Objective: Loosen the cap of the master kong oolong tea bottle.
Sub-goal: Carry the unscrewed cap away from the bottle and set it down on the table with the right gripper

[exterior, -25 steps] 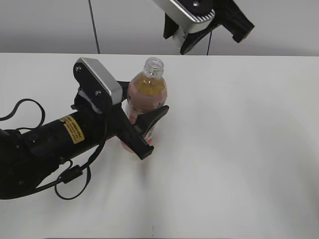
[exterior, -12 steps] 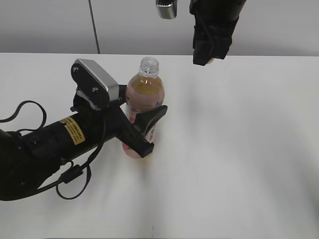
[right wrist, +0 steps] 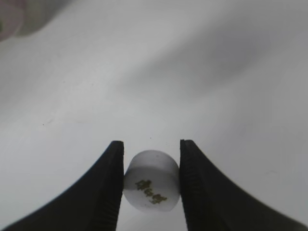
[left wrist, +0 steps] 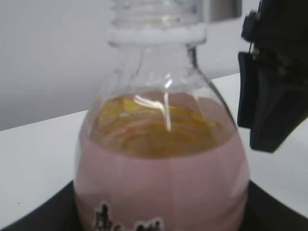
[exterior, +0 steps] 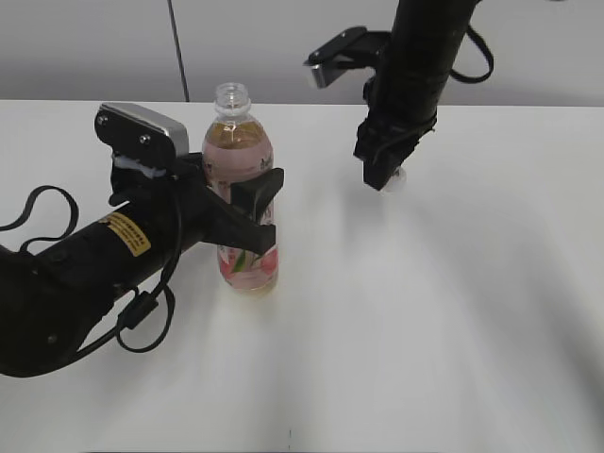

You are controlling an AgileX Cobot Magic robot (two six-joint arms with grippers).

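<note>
The white cap will go on the bare table [exterior: 382, 262] beside the oolong tea bottle, level with the bottle's foot. My right gripper needs to let go of it there.
The oolong tea bottle [exterior: 242, 203] is held upright just above the white table, its neck open with no cap on it. It fills the left wrist view [left wrist: 161, 168]. My left gripper [exterior: 247, 203] is shut on the bottle's body at the label. My right gripper [exterior: 387, 179] points down to the right of the bottle, above the table. It is shut on the small white cap [right wrist: 151, 180], which shows a dark mark on its top and sits between the two black fingers [right wrist: 151, 166]. The cap peeks out below the fingers in the exterior view [exterior: 397, 176].
The white table [exterior: 453, 311] spreads to the right and front. A grey wall with a dark vertical seam [exterior: 179, 52] runs behind it. The left arm's cables [exterior: 142, 316] loop in the air along the arm at the left.
My right gripper has come down from above the bottle to the right of it with the cap. The left arm and bottle have shifted left and the bottle now stands straighter.
</note>
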